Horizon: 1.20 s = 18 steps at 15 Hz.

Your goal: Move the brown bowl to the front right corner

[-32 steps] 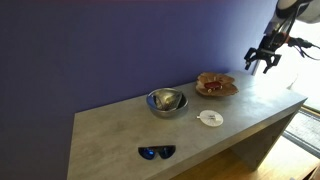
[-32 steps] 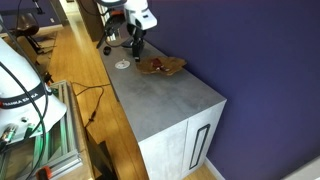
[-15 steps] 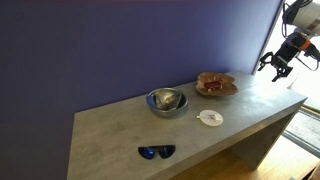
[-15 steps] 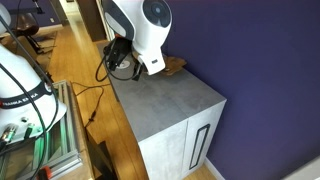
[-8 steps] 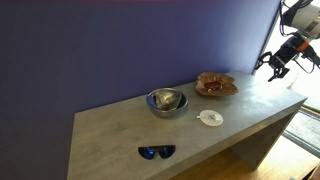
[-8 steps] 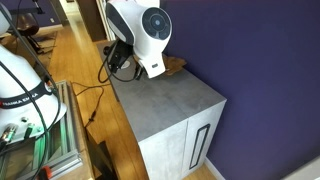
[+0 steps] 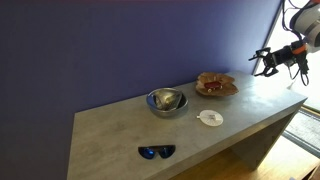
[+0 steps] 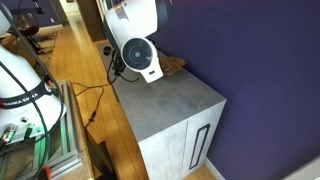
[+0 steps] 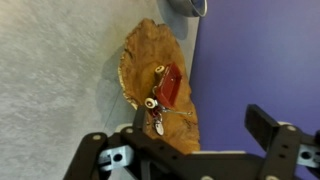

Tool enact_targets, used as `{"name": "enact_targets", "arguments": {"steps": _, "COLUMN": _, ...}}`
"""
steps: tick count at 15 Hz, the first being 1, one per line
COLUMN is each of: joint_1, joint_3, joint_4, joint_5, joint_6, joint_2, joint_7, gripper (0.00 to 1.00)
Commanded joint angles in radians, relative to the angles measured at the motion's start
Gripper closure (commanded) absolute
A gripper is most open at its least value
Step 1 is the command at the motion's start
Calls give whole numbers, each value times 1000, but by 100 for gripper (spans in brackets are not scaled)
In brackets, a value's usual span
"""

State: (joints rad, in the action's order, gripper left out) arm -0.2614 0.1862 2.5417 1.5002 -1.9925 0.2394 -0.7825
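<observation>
Next, my gripper grips the brown bowl's rim (image 7: 236, 88) (image 9: 170, 140) at the end that is farthest away from the shiny steel bowl.
The brown bowl (image 7: 216, 86) sits at the far end of the grey table (image 7: 130, 135), close to the purple wall. In the wrist view the bowl (image 9: 138, 52) has a wavy rim and holds a red toy wagon (image 9: 166, 88). My gripper (image 7: 268, 62) hangs in the air off to the side of the bowl, above the table's end. Its fingers are spread wide and hold nothing in the wrist view (image 9: 205, 125). In an exterior view only a sliver of the bowl (image 8: 176, 66) shows behind my arm.
A shiny steel bowl (image 7: 166, 101) stands mid-table, with a flat white disc (image 7: 210, 118) in front of the brown bowl and dark sunglasses (image 7: 156, 152) near the front edge. The purple wall runs behind the table. The table end (image 8: 175, 100) is bare grey slab.
My gripper swung away from the bowl, then shifted slightly back toward it while the wrist turned. It stays open. The bowl has not moved.
</observation>
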Motion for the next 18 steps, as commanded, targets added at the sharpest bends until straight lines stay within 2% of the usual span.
{"name": "enact_targets", "arguments": {"steps": 1, "joint_1": 12, "joint_3": 3, "joint_4": 6, "joint_5": 196, "joint_6": 68, "joint_2": 60, "joint_7": -256, "gripper": 0}}
{"name": "enact_targets", "arguments": {"steps": 2, "joint_1": 18, "joint_3": 6, "joint_4": 2, "joint_5": 233, "joint_6": 82, "joint_2": 79, "joint_7": -333, "gripper": 0}}
{"name": "enact_targets", "arguments": {"steps": 3, "joint_1": 32, "joint_3": 23, "joint_4": 3, "joint_5": 156, "joint_6": 53, "joint_2": 47, "joint_7": -209, "gripper": 0}}
{"name": "enact_targets", "arguments": {"steps": 6, "joint_1": 39, "joint_3": 28, "joint_4": 2, "joint_5": 167, "joint_6": 57, "joint_2": 65, "joint_7": -230, "gripper": 0}}
{"name": "enact_targets", "arguments": {"steps": 7, "joint_1": 35, "joint_3": 25, "joint_4": 8, "joint_5": 205, "joint_6": 70, "joint_2": 60, "joint_7": -274, "gripper": 0}}
{"name": "enact_targets", "arguments": {"steps": 10, "joint_1": 102, "joint_3": -9, "joint_4": -6, "joint_5": 278, "joint_6": -57, "joint_2": 110, "joint_7": -390, "gripper": 0}}
{"name": "enact_targets", "arguments": {"steps": 13, "joint_1": 163, "joint_3": -34, "joint_4": -34, "joint_5": 365, "joint_6": -134, "joint_2": 164, "joint_7": -455, "gripper": 0}}
{"name": "enact_targets", "arguments": {"steps": 16, "joint_1": 209, "joint_3": -35, "joint_4": -74, "joint_5": 429, "joint_6": -169, "joint_2": 200, "joint_7": -511, "gripper": 0}}
{"name": "enact_targets", "arguments": {"steps": 18, "joint_1": 216, "joint_3": -23, "joint_4": -111, "joint_5": 444, "joint_6": -164, "joint_2": 214, "joint_7": -547, "gripper": 0}}
